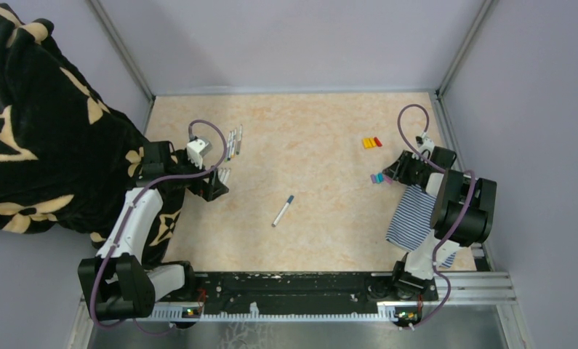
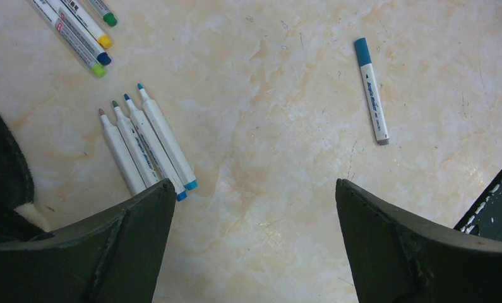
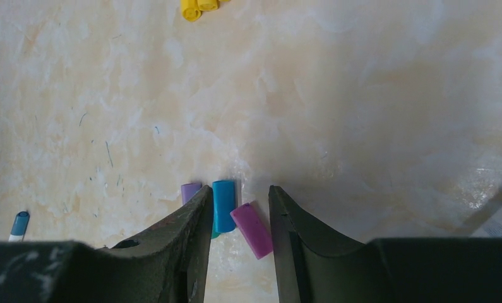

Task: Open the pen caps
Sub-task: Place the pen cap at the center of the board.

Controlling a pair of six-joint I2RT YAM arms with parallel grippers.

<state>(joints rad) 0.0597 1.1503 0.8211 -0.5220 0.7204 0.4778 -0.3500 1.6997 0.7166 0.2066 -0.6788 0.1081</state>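
Note:
The magenta cap leans away from the row. Next, my right gripper pinches it and sets it straight beside the blue cap [image 3: 224, 206] before the next pen.
My left gripper [image 1: 217, 182] [image 2: 253, 186] is wide open and empty, well above the table. Several uncapped white pens [image 2: 148, 145] lie by its left finger [image 2: 134, 240]. More pens [image 2: 77, 28] lie beyond them. One pen with a blue cap [image 2: 372, 91] [image 1: 283, 211] lies alone mid-table. My right gripper [image 1: 392, 173] [image 3: 240, 189] is narrowly open just above loose pen caps. A blue cap [image 3: 223, 205] and a magenta cap [image 3: 256, 228] lie on the table between its jaws. A lilac cap [image 3: 190, 190] lies just outside the left finger. Orange, yellow and red caps [image 1: 371, 142] lie farther back.
A blue-and-white striped cloth [image 1: 413, 214] lies under the right arm. A black-and-cream blanket [image 1: 46, 123] hangs over the left wall next to the left arm. Grey walls close in the table on three sides. Yellow caps [image 3: 197, 7] show at the top of the right wrist view.

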